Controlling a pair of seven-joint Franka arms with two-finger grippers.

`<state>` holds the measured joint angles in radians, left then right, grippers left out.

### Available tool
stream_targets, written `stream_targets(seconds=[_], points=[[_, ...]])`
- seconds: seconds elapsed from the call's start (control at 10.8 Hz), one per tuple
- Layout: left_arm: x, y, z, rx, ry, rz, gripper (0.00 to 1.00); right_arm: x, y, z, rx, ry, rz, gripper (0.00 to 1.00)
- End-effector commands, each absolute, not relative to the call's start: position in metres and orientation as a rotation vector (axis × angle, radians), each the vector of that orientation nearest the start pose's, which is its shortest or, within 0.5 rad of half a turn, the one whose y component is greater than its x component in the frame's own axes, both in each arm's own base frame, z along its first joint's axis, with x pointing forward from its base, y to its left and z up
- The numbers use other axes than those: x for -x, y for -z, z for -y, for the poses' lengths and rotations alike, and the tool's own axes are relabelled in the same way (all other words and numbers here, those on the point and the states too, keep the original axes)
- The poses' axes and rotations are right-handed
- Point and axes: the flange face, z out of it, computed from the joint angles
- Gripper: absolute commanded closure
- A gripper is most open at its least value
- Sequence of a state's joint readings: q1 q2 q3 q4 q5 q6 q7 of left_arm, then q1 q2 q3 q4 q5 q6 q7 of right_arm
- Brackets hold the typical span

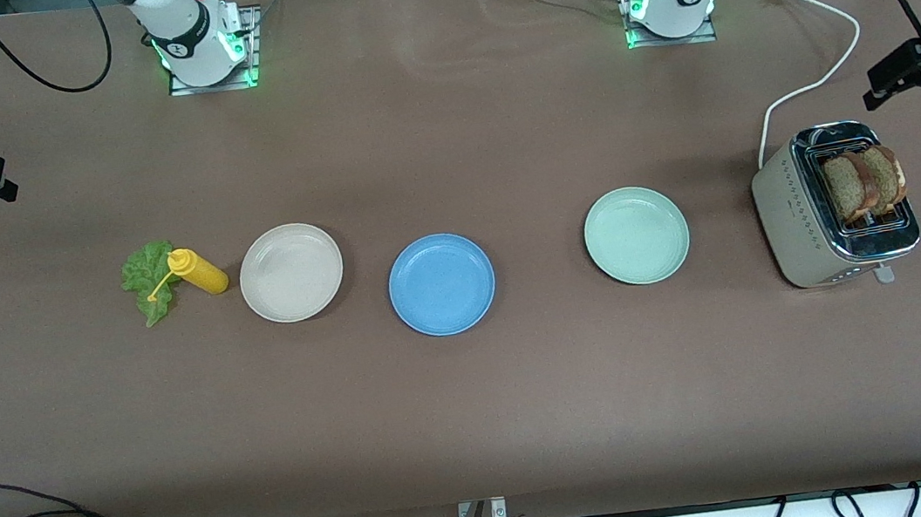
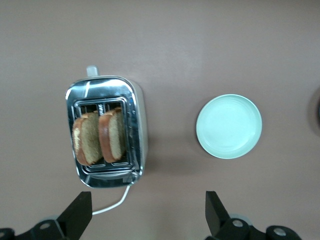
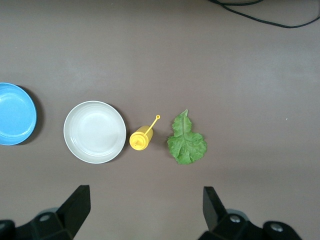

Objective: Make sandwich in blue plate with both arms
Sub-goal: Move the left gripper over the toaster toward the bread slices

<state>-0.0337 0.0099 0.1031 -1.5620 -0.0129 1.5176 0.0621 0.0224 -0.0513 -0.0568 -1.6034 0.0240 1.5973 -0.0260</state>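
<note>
My left gripper should grab the top crust of the bread slice (image 1: 869,181) (image 2: 104,140) in the toaster's slot that is closer to the pale green plate.
The blue plate (image 1: 442,283) (image 3: 12,120) lies bare in the middle of the table. Two brown bread slices (image 1: 864,181) (image 2: 97,137) stand upright in the toaster's slots at the left arm's end. A ruffled green lettuce leaf (image 1: 147,279) (image 3: 186,142) lies flat at the right arm's end. No sandwich is assembled. My left gripper (image 1: 870,89) (image 2: 148,200) hangs open high over the table beside the toaster, holding nothing. My right gripper (image 1: 7,178) (image 3: 145,195) hangs open high over the table near the lettuce, also holding nothing.
A yellow squeeze bottle (image 1: 198,271) (image 3: 141,139) stands upright beside the lettuce. A beige-white plate (image 1: 291,272) sits between it and the blue plate. A pale green plate (image 1: 636,235) (image 2: 229,126) sits beside the silver toaster (image 1: 799,226), whose white cord (image 1: 824,73) trails toward the bases.
</note>
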Motion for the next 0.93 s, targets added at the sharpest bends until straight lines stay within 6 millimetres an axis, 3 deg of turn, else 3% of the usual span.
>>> stream_targets(seconds=[0.0, 0.46, 0.84], points=[[-0.555, -0.584, -0.077, 3.141, -0.049, -0.036, 0.00, -0.537, -0.647, 0.017, 3.109, 0.073, 0.005, 0.00], [-0.577, -0.512, -0.111, 3.126, -0.065, -0.040, 0.00, -0.537, -0.648, 0.018, 3.110, 0.073, 0.003, 0.00], [-0.584, -0.451, -0.120, 3.117, -0.142, -0.027, 0.01, -0.537, -0.647, 0.018, 3.110, 0.068, 0.001, 0.00]])
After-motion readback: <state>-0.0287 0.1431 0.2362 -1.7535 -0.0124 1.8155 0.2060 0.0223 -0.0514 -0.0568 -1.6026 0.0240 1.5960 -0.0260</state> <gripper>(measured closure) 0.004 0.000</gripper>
